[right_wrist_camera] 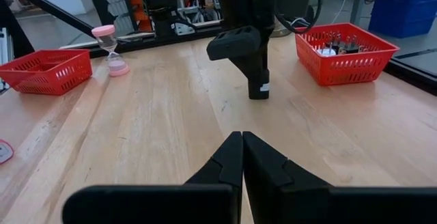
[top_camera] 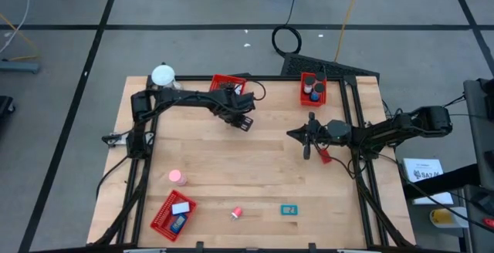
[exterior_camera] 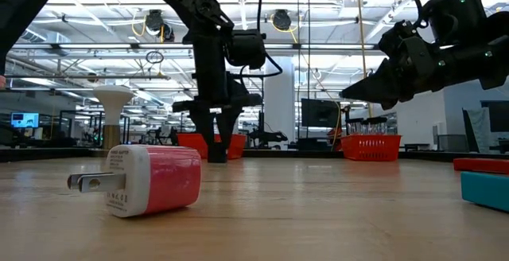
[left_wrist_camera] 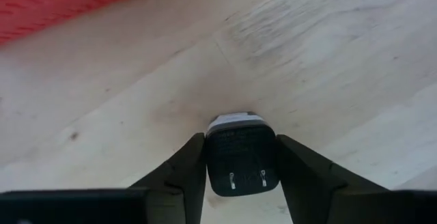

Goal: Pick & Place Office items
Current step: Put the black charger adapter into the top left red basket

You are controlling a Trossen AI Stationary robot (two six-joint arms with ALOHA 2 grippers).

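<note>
The black charger plug will go down in the near half of the far red mesh tray (top_camera: 225, 92), where I should set it with my left gripper.
My left gripper (top_camera: 243, 122) points down at the tabletop in front of the far red mesh tray (top_camera: 228, 83) and is shut on a small black charger plug (left_wrist_camera: 240, 159), whose two prongs face up. My right gripper (right_wrist_camera: 241, 136) hovers shut and level at the table's right side (top_camera: 297, 134), with nothing in it. A pink-and-white charger plug (exterior_camera: 151, 180) lies on its side near the front edge. A teal flat piece (top_camera: 289, 210) lies to its right, and a red piece (top_camera: 324, 156) lies by the right arm. My left gripper pinches the black plug's two opposite side faces (left_wrist_camera: 213, 157) between its fingers. The fingers (left_wrist_camera: 300, 173) come from above, pointing down. The plug stands upright with its prongs (left_wrist_camera: 247, 178) up, its lower end (right_wrist_camera: 259, 94) at the tabletop; whether it rests there or hangs just clear I cannot tell.
A red tray (top_camera: 312, 91) with several items stands at the far right, and another red tray (top_camera: 171, 214) holding items at the near left. A pink hourglass (top_camera: 177, 177) stands left of centre. A white ball on a stand (top_camera: 163, 75) sits at the far left corner.
</note>
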